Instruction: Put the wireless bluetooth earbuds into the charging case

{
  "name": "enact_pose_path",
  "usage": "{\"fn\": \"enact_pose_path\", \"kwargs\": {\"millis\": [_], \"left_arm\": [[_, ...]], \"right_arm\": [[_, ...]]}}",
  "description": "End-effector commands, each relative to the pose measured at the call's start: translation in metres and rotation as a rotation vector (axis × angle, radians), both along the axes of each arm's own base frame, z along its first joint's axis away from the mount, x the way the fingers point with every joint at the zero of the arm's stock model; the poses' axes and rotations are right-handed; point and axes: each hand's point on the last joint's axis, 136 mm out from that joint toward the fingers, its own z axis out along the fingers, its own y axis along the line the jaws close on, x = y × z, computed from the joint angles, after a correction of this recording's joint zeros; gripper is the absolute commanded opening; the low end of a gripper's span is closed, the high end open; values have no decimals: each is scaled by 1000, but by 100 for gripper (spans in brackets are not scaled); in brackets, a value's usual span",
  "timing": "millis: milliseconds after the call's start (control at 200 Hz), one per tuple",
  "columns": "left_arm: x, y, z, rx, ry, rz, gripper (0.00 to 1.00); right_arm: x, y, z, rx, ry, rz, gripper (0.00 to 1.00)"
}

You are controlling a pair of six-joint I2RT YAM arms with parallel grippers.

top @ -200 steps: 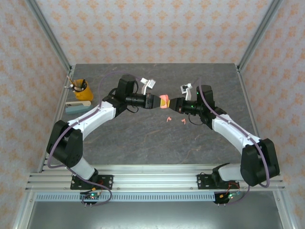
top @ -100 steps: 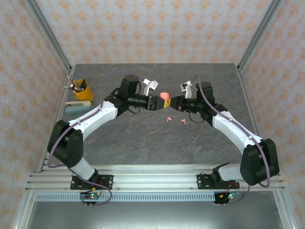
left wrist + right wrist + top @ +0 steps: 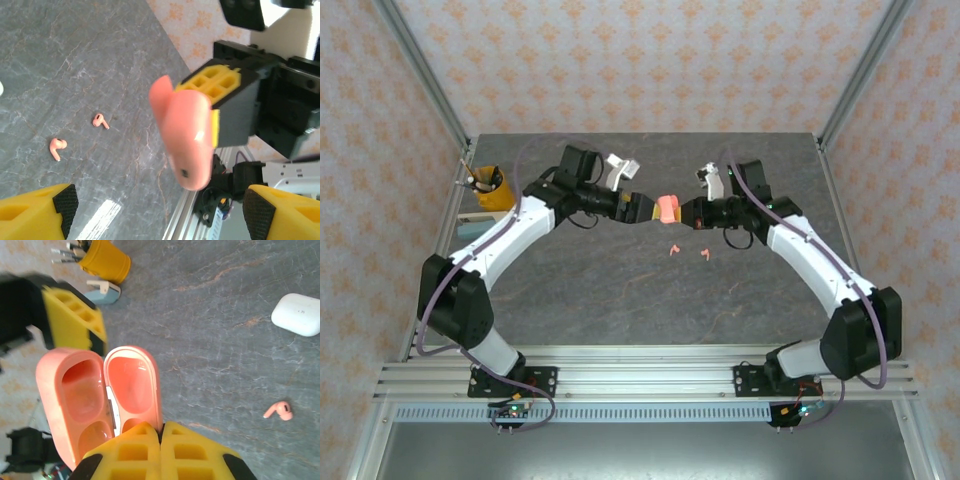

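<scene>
My right gripper holds the charging case by its lid, with the case's outer shell facing my left gripper. My left gripper will swing round and take the case's base (image 3: pixel 75 400).
The coral-pink charging case (image 3: pixel 668 208) hangs in the air above the middle of the table. It is hinged open, its two hollow halves (image 3: pixel 100 395) both empty. My right gripper (image 3: pixel 161 432) is shut on the rim of one half, and comes in from the right in the top view (image 3: pixel 688 211). My left gripper (image 3: pixel 645 207) stands just left of the case, open and apart from it, its yellow fingers (image 3: pixel 37 212) wide either side of the case (image 3: pixel 187 140). Two coral-pink earbuds (image 3: pixel 671 249) (image 3: pixel 703 253) lie on the table below, also seen from the left wrist (image 3: pixel 100 120) (image 3: pixel 57 148).
A white closed case (image 3: pixel 297 314) lies on the grey table (image 3: pixel 620 300). A yellow cup of pens (image 3: pixel 490 187) and a pale blue box (image 3: pixel 102 290) stand at the far left. Metal frame posts line the table's edges.
My left gripper has opened, let go of the pink case and drawn back to the left. The case stays in my right gripper, and both arms have shifted slightly toward the back.
</scene>
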Motion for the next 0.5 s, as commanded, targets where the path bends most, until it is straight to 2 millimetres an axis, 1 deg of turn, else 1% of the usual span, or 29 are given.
{"fn": "enact_pose_path", "kwargs": {"millis": [0, 140, 250, 355, 445, 460, 495], "left_arm": [[-27, 6, -6, 60, 41, -137, 88], [-36, 7, -19, 64, 118, -249, 88], [-41, 5, -26, 51, 174, -332, 89], [-35, 3, -32, 38, 204, -351, 89], [-31, 1, -29, 25, 186, -351, 89], [-27, 0, -38, 29, 208, -350, 88], [-24, -1, -41, 28, 212, -350, 88]], "right_arm": [[-17, -8, -7, -128, -10, 128, 0], [-18, -11, -6, -185, -36, 183, 0], [-18, -9, -7, -188, -35, 217, 0], [-18, -6, -12, -191, -23, 238, 0], [-19, -2, -17, -188, -12, 252, 0], [-19, -2, -17, -188, -11, 254, 0], [-19, 0, -19, -187, -10, 256, 0]]}}
